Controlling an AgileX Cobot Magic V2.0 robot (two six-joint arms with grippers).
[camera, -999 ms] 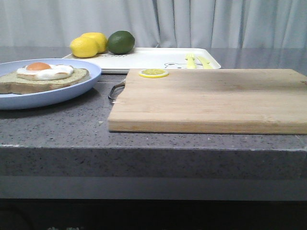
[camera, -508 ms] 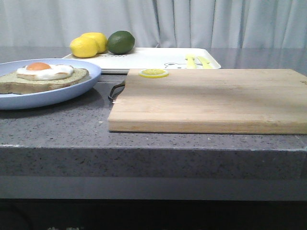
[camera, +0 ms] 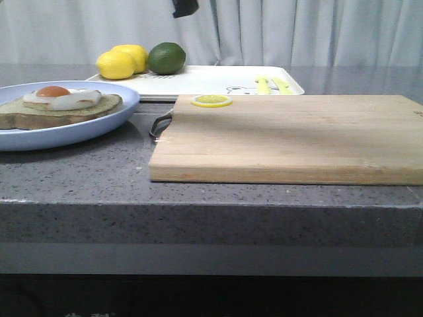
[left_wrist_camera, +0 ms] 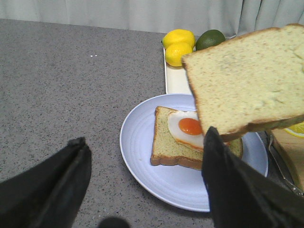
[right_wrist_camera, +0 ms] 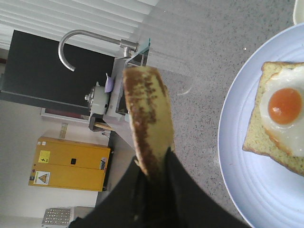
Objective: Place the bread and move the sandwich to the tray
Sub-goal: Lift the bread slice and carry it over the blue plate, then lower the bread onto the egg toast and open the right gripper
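My right gripper has the bread. It will let go of it on top of the fried egg (camera: 65, 90) (right_wrist_camera: 286, 114) on the pale blue plate.
My right gripper (right_wrist_camera: 154, 159) is shut on the bread (right_wrist_camera: 147, 109), a thick brown-crusted slice seen edge-on in the right wrist view. In the left wrist view that bread (left_wrist_camera: 247, 85) hangs in the air above the sandwich (left_wrist_camera: 166, 142), which is one slice topped with a fried egg (left_wrist_camera: 190, 127) on the pale blue plate (left_wrist_camera: 142, 161). My left gripper (left_wrist_camera: 145, 137) is open and empty, hovering over the near side of the plate. The front view has the sandwich (camera: 66, 105) at the left and the white tray (camera: 211, 80) behind it.
Two lemons (camera: 122, 61) and an avocado (camera: 166, 58) sit on the tray's left end. A large wooden cutting board (camera: 291, 139) fills the right of the counter, with a lemon slice (camera: 211, 101) on its far corner. A dark arm part (camera: 185, 6) shows at the top.
A dark piece of an arm has come into the top of the front view. The plate, tray and board have not moved.
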